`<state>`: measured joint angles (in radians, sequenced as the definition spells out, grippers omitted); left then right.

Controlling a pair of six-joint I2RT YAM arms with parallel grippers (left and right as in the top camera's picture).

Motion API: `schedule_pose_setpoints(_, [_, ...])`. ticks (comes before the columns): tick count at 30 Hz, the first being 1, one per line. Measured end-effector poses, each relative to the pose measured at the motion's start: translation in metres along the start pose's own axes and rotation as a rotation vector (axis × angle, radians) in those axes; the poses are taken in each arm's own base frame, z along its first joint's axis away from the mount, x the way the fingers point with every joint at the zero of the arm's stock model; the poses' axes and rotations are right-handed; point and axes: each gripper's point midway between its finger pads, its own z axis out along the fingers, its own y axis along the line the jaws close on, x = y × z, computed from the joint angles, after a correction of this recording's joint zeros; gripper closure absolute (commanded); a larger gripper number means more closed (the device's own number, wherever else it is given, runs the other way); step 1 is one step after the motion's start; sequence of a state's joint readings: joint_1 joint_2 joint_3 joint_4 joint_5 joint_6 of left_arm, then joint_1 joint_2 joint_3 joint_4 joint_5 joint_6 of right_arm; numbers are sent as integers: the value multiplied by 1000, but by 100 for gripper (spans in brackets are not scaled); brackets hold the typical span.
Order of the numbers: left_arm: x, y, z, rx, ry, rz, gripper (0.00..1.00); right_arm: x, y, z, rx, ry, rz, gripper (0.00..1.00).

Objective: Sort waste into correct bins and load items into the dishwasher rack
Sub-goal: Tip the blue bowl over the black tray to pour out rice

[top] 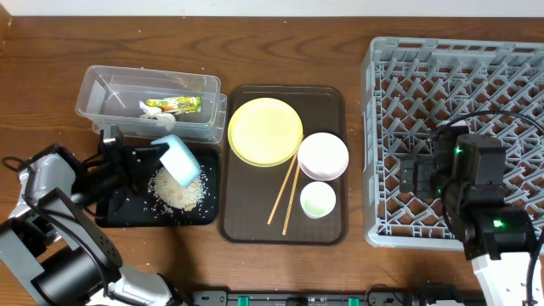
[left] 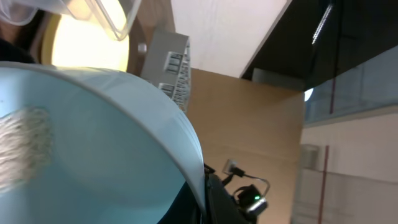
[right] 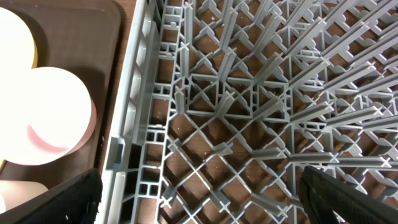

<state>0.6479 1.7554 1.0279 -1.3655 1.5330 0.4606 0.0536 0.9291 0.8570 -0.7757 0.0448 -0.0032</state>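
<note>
I need to use my left gripper to let go of the light blue bowl on the bare corner of the brown serving tray [top: 252, 198] next to the chopsticks.
My left gripper [top: 146, 155] is shut on the rim of the light blue bowl [top: 180, 161]. The bowl is tipped on its side above the black tray [top: 119, 211], where loose white rice [top: 177, 192] lies in a heap. In the left wrist view the bowl [left: 93, 143] fills the left side, a smear of rice [left: 25, 146] clings inside it, and its rim is pinched at my gripper [left: 203, 198]. The yellow-green wrapper [top: 174, 106] lies in the clear tub [top: 102, 85]. My right gripper [top: 415, 175] [right: 208, 205] hangs open over the grey rack [top: 510, 76] [right: 249, 93], holding nothing.
The brown serving tray [top: 246, 212] holds the yellow plate [top: 264, 131], white bowl [top: 323, 155], small cup [top: 318, 201] and two chopsticks [top: 286, 194]. The right wrist view shows the white bowl [right: 53, 112] and plate [right: 15, 31] just left of the rack wall.
</note>
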Motion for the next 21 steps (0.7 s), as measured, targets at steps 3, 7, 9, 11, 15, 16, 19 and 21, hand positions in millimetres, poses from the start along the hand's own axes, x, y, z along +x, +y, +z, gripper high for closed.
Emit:
schedule_pose_setpoints(3, [-3,0,0,6,-6,40,94,0,0,0,0,0,0,1])
schedule_pose_setpoints(7, [-10,6,0,-19,-7,167,94,0,0,0,0,2,0,1])
schedule_pose_setpoints(9, [-11,9,-1,-31,-4,178,94,0,0,0,0,2,0,1])
schedule_pose_setpoints(11, [-10,11,-1,-43,0,172,94,0,0,0,0,2,0,1])
schedule_pose_setpoints(15, [-10,11,-1,-45,-1,118,94,0,0,0,0,2,0,1])
schedule_pose_setpoints(16, [-10,10,-1,-39,-3,112,94,0,0,0,0,2,0,1])
schedule_pose_setpoints(19, [-12,6,-1,-16,-11,112,94,0,0,0,0,2,0,1])
schedule_pose_setpoints(21, [-15,8,-1,-21,-14,132,94,0,0,0,0,2,0,1])
